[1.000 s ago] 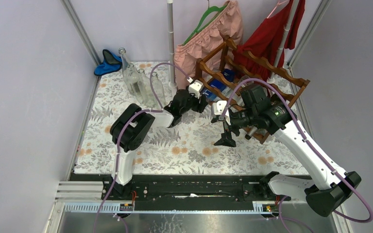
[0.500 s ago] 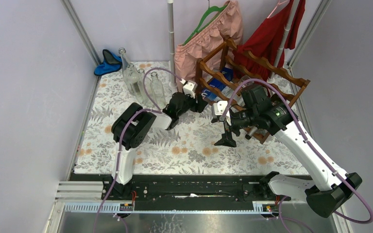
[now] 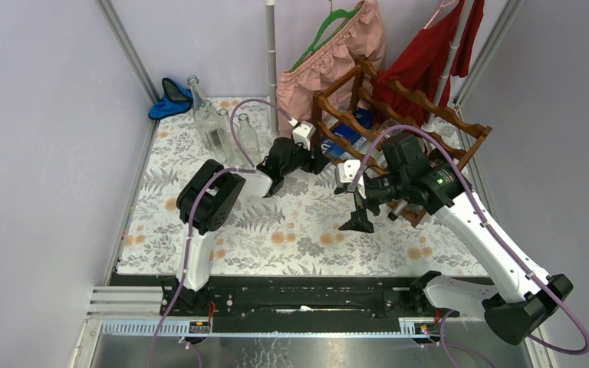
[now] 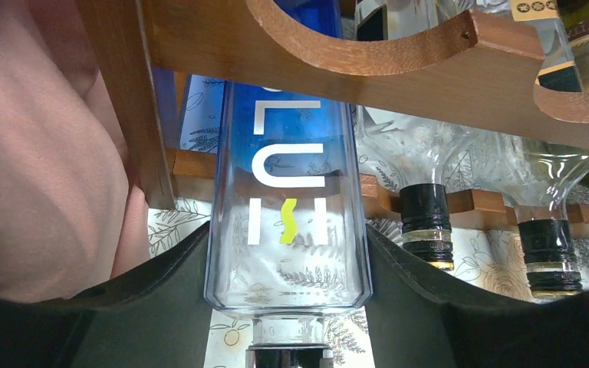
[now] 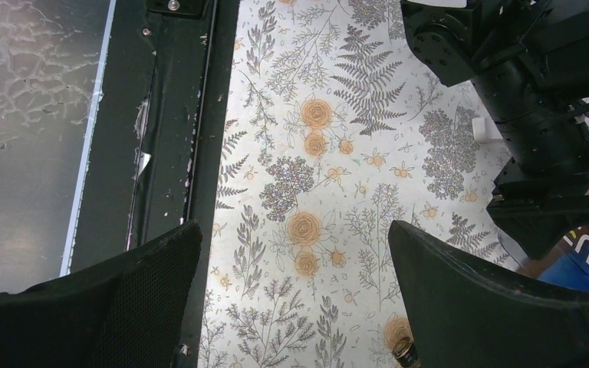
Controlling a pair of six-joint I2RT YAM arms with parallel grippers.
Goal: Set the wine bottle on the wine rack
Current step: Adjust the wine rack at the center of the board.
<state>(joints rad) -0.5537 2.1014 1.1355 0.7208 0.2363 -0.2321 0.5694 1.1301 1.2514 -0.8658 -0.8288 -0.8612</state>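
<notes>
I will open my left gripper, back off and take the wine bottle by its black cap (image 4: 289, 358), because that gripper's fingers are on both sides of the bottle's wide body close to the rack.
The wine bottle (image 4: 287, 192) is square, blue glass fading to clear, with white letters. It lies neck toward my left wrist, and its body runs under a scalloped rail of the wine rack (image 4: 368, 54). My left gripper (image 4: 287, 234) is shut on the bottle's shoulder, one dark finger (image 4: 161, 284) on each side. From above, the left gripper (image 3: 316, 156) is at the near left corner of the reddish-brown wine rack (image 3: 399, 96), with the blue bottle (image 3: 345, 134) inside the lowest tier. My right gripper (image 3: 357, 218) hangs open over the floral cloth, and its fingers (image 5: 146, 268) have nothing between them.
Two clear bottles with black caps (image 4: 426, 218) lie in the rack beside the blue one. Several clear glass bottles (image 3: 215, 126) stand at the back left, near a blue object (image 3: 170, 96). A pink garment (image 3: 330, 54), a red garment (image 3: 422, 69) and a metal pole (image 3: 271, 69) are behind the rack.
My left gripper has moved a little toward the back of the table with the blue bottle. The right arm has stayed where it was.
</notes>
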